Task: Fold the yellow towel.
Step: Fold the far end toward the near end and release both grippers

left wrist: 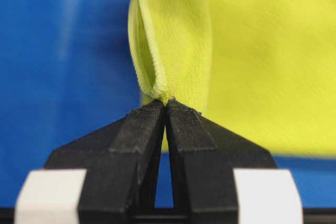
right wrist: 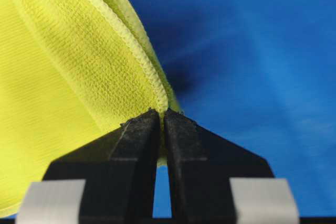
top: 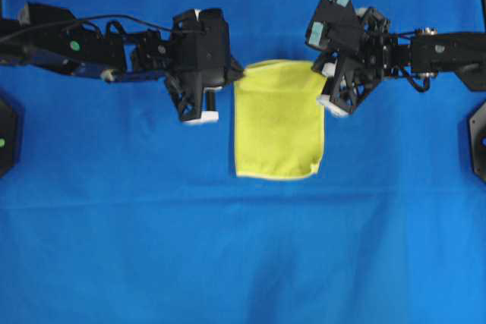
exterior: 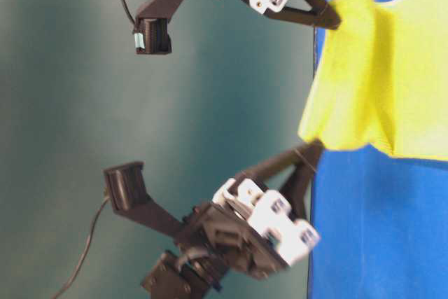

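The robot's right gripper will release its corner of the yellow towel just short of the near corner of the same side [top: 318, 163].
The yellow towel [top: 277, 123] lies in the middle of the blue table as a tall rectangle, its far edge lifted off the surface. My left gripper [top: 240, 77] is at the towel's far left corner. In the left wrist view this gripper [left wrist: 165, 102] is shut on a pinched fold of the towel [left wrist: 252, 66]. My right gripper [top: 322, 72] is at the far right corner, and in the right wrist view it [right wrist: 161, 111] is shut on the stitched hem of the towel [right wrist: 63, 77]. From table level the towel [exterior: 392, 89] hangs stretched between the two sets of fingers.
Blue cloth covers the table [top: 243, 263] all round the towel. Dark arm mounts stand at the left edge [top: 4, 138] and the right edge [top: 478, 138]. Both arms reach in from the sides along the far half of the table.
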Tool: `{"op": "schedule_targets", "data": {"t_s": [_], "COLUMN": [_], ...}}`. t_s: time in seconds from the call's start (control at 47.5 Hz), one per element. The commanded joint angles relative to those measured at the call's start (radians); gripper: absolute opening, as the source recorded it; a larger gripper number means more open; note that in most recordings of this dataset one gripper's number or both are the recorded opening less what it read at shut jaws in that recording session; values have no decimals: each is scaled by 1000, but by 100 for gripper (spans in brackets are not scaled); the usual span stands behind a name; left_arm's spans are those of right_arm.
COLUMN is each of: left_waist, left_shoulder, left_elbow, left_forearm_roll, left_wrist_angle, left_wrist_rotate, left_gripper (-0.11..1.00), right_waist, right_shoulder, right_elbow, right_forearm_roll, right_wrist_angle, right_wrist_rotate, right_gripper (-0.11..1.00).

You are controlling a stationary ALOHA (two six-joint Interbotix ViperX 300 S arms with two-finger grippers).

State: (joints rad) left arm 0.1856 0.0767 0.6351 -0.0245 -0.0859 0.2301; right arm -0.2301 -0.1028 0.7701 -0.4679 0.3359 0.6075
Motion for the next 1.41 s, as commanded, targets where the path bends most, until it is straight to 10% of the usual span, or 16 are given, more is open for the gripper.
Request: {"op": "schedule_targets", "data": {"t_s": [0.0, 0.526, 1.073, 1.262, 1.388], "left_waist": [-46, -249, -247, -247, -245], "left_shoulder": [-34, 34, 86, 83, 61], "left_elbow": [8, 40, 35, 32, 34], "left_forearm_roll": [0, 0, 0, 0, 0], "left_wrist_angle": [28, 18, -69, -80, -74], "left_wrist_rotate": [-5, -86, -86, -83, -83], "left_gripper": [1, 1, 2, 45, 71], "right_waist": [51, 252, 255, 264, 278], "right_shoulder": [-20, -17, 44, 43, 23], "right_elbow": [-2, 34, 35, 26, 11], "right_forearm_roll": [3, 3, 3, 3, 2], "right_wrist_angle": [17, 20, -98, -87, -61], "right_wrist_rotate": [29, 172, 198, 196, 195], "right_gripper": [5, 5, 9, 62, 57]}}
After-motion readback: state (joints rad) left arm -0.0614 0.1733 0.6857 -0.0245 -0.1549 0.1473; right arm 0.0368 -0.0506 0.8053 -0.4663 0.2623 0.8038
